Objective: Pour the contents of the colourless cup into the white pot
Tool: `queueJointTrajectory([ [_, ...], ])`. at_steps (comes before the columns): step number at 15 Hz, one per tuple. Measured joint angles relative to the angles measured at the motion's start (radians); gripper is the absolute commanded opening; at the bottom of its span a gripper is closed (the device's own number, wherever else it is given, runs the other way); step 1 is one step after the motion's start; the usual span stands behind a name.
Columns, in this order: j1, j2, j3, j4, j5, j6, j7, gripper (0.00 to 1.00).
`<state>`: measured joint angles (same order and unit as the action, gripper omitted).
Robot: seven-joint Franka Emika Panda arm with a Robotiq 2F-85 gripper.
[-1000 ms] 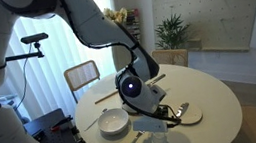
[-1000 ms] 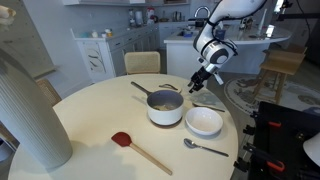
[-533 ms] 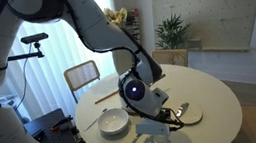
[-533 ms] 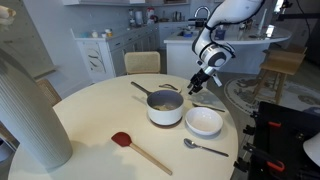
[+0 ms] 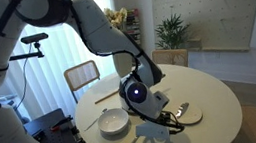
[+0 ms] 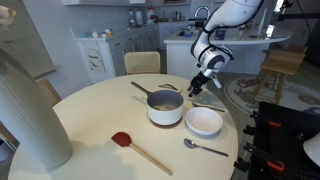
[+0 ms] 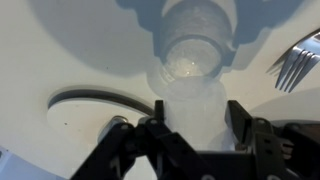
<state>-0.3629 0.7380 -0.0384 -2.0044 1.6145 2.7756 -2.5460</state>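
Note:
My gripper has the colourless cup low near the white pot. I need to set it down on the table point(image 5: 155, 133) point(image 7: 195, 45) between the pot's lid and the fork.
The colourless cup point(image 7: 195, 55) is a small clear, whitish cup standing between my fingers in the wrist view, now empty. My gripper point(image 7: 195, 125) has a finger point(image 7: 158, 125) tight against each side of the cup's body and looks shut on it. In an exterior view the gripper point(image 6: 198, 87) hangs low over the table just behind and to the right of the white pot point(image 6: 165, 108), whose long handle points to the back left. The cup is too small to make out in both exterior views.
A white bowl point(image 6: 204, 122) sits right of the pot, with a spoon point(image 6: 206, 148) in front of it and a red spatula point(image 6: 134, 148) to the front left. The pot's lid with its metal handle lies under the gripper. A fork point(image 7: 296, 60) lies beside the cup.
The gripper has come down a little towards the table beside the pot. The pot, bowl and utensils have not moved.

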Motion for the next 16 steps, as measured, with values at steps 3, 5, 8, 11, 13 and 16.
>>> queueJointTrajectory([
  [3, 0.003, 0.011, 0.000, 0.006, -0.005, 0.003, 0.002, 0.39],
  [5, 0.004, 0.020, 0.000, 0.007, -0.014, 0.003, 0.010, 0.39],
  [8, 0.005, 0.029, 0.000, 0.012, -0.035, 0.003, 0.046, 0.39],
  [11, 0.005, 0.035, 0.000, 0.023, -0.048, 0.004, 0.076, 0.39],
  [13, 0.005, 0.038, 0.000, 0.029, -0.052, 0.004, 0.081, 0.39],
  [16, 0.005, 0.041, 0.000, 0.035, -0.055, 0.004, 0.082, 0.75],
])
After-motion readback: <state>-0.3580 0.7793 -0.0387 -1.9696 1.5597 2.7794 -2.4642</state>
